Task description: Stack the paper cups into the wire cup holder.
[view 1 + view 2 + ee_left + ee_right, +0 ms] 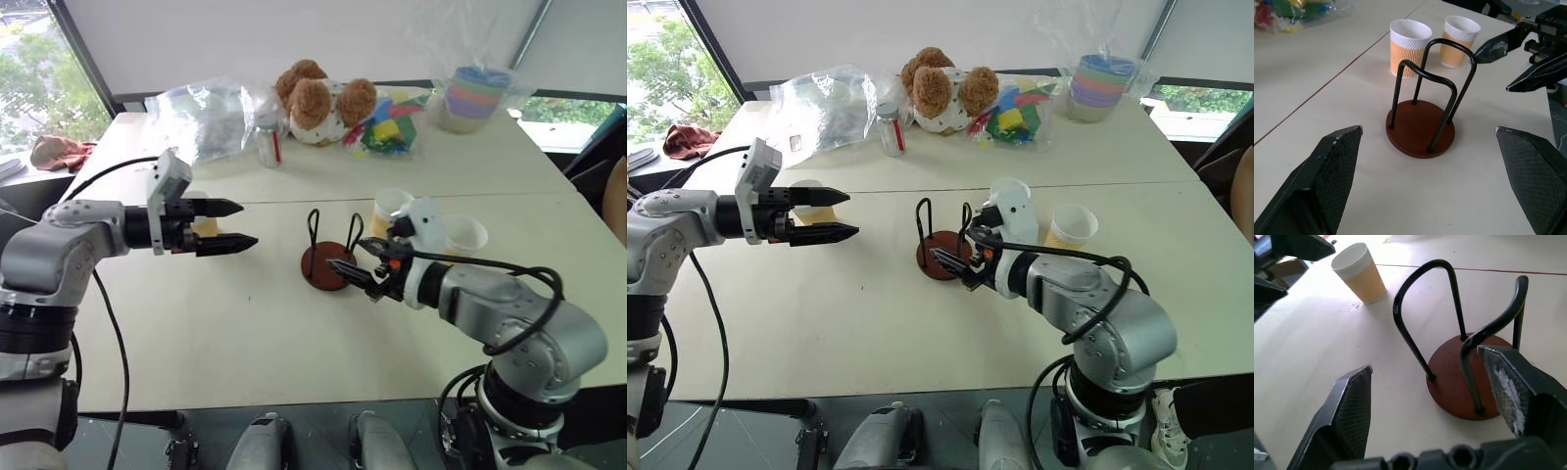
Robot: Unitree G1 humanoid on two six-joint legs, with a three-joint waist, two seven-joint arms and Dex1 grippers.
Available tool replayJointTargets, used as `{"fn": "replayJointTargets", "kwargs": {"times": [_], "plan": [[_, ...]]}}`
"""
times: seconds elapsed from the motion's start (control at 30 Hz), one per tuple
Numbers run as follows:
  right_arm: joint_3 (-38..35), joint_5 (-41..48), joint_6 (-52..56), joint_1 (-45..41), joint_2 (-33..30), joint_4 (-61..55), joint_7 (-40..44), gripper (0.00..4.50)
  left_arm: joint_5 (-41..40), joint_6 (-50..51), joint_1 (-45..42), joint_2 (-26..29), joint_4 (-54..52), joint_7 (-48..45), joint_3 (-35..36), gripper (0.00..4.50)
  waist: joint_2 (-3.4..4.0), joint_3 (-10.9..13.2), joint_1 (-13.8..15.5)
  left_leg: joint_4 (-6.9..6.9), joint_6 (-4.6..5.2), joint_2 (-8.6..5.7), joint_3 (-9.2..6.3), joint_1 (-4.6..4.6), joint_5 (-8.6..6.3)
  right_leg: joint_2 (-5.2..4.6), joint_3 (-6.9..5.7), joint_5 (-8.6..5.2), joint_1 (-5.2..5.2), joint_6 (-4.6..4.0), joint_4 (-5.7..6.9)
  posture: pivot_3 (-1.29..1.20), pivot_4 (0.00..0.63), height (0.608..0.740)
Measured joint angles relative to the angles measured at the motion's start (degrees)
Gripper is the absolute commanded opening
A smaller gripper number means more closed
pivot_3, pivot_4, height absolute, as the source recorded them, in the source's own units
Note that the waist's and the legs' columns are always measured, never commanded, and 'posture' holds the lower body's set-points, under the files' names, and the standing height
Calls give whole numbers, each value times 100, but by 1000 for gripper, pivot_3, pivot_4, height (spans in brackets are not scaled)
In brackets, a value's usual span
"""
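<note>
I need to next close my right gripper on the cup's near-side rim (389, 212), at the paper cup closest to the wire cup holder.
The wire cup holder (327, 262), a dark red disc with two black wire loops, stands empty mid-table. My right gripper (357, 267) is open just to its right, its fingers (1352, 406) spread beside the near loop without gripping it. Two paper cups (392, 210) (466, 235) stand upright behind my right wrist. A third cup (807, 196) sits behind my left gripper (233, 224), partly hidden by it. The left gripper is open and level, pointing at the holder (1420, 133) from the left with a wide gap between them.
Along the far side of the table lie a crumpled clear bag (206, 117), a small jar (267, 142), a plush bear (318, 98), a bag of coloured blocks (392, 125) and a wrapped pastel cup stack (475, 96). A red cloth (59, 152) lies off to the left.
</note>
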Motion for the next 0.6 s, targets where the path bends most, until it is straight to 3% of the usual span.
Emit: {"fn": "replayJointTargets", "kwargs": {"times": [0.07, 0.13, 0.33, 0.43, 0.6], "plan": [[-238, 344, 0, 4, -162, -14, 313, 3752, -25, 22, -101, -152, -15, -1, -13, 4500, 0, 0, 4, 1, 0, 0, 0, 2, 0, -1, 0, 0, 3, 0, 0, 0, 150, 740], [-516, 799, -2, 53, -716, -57, 802, 3752, -88, 55, -69, -225, -175, -34, -83, 4500, -2, 0, 5, 1, 6, -1, 0, 2, -3, -2, 1, 0, 7, 0, -4, 0, 150, 740], [-740, 1500, -707, 600, -3326, 265, 2374, 3752, -55, 105, 101, -68, -599, -276, -399, 4500, -7, 5, 0, 4, 15, -2, 6, 6, -9, -6, 5, -7, 10, 9, -20, 0, 150, 740], [-296, 1009, -1972, 633, -4368, 1119, 2940, 3752, 51, 20, 50, 136, -736, -409, -434, 4500, -13, 9, -26, 4, 15, 0, 24, 32, -9, -6, 17, -8, 23, 9, -14, 0, 150, 740], [941, -350, -4020, -350, -4581, 3083, 3155, 3752, 184, -158, -339, 239, -714, -466, -421, 4500, -21, 13, -17, 6, 15, 2, 35, 49, -9, -5, 28, -8, 35, 9, -10, 0, 150, 740]]}}
